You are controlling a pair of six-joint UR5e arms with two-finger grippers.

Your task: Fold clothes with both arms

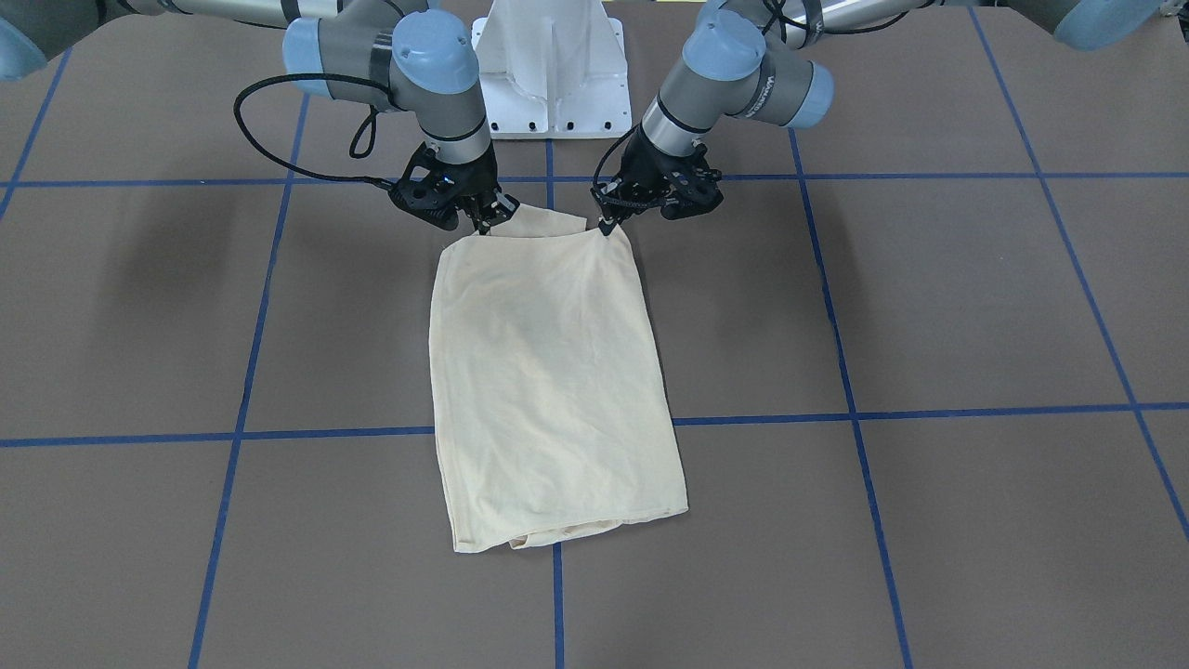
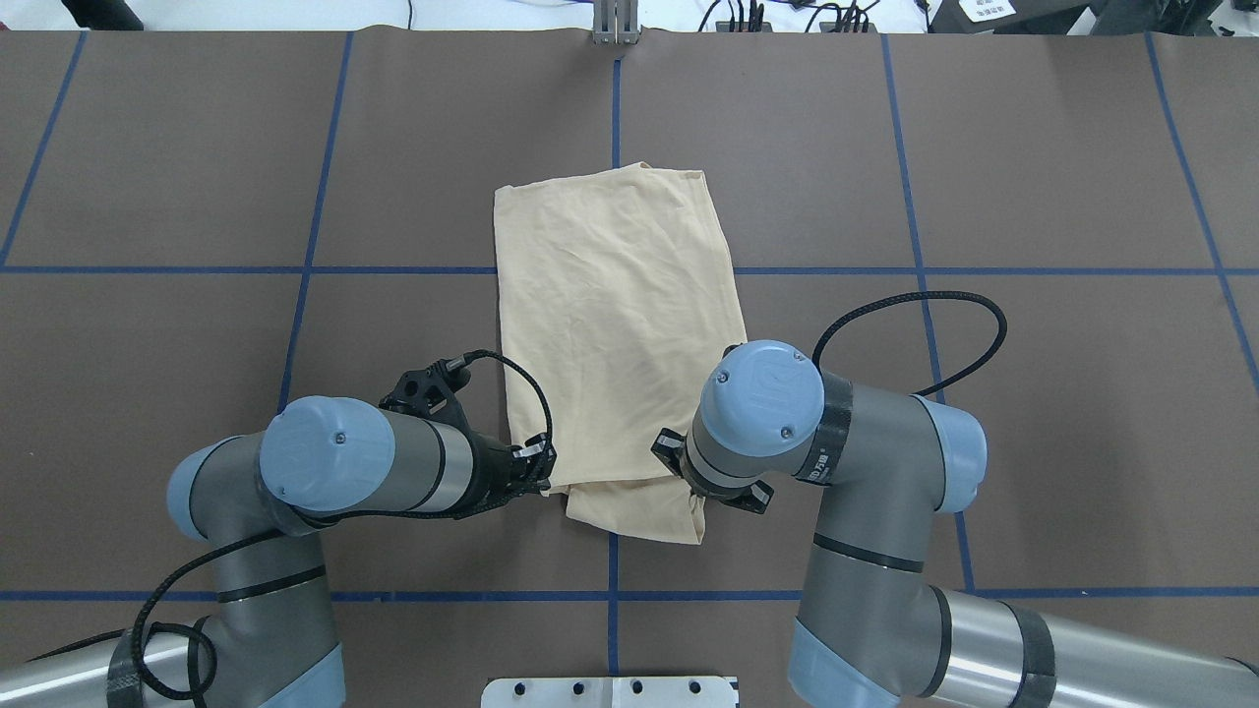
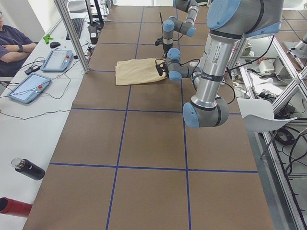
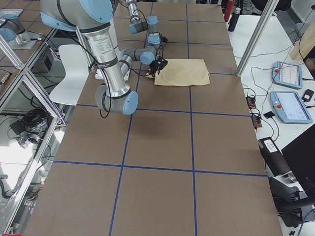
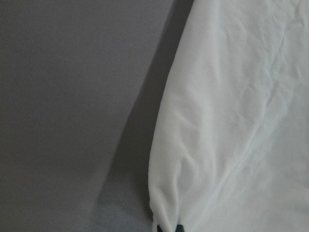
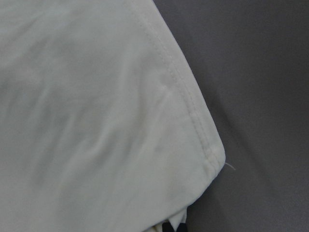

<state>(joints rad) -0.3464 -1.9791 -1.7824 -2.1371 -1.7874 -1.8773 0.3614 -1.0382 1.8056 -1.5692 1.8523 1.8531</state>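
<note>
Next, my left gripper lets go of the shirt's near corner where the crosswise blue tape meets the shirt's long edge (image 1: 646, 431).
The clothes are one cream-yellow shirt (image 1: 548, 372) (image 2: 620, 295), folded into a long rectangle that lies flat on the brown table. Its near end rests close to the robot base, with a second layer poking out underneath. My left gripper (image 1: 608, 223) (image 2: 544, 474) is shut on the corner of that near end on my left side. My right gripper (image 1: 483, 223) is shut on the other near corner, and its wrist hides it in the overhead view. Each wrist view shows pale cloth (image 5: 231, 121) (image 6: 96, 121) running straight into dark fingertips (image 5: 169, 228) at the bottom edge.
The white pedestal base (image 1: 548, 74) stands just behind the grippers. Blue tape lines (image 1: 850, 390) cross the table. A seated person (image 3: 14, 43), control tablets (image 3: 57, 60) (image 4: 290, 105) and a dark bottle (image 3: 29, 168) are on the far-side bench.
</note>
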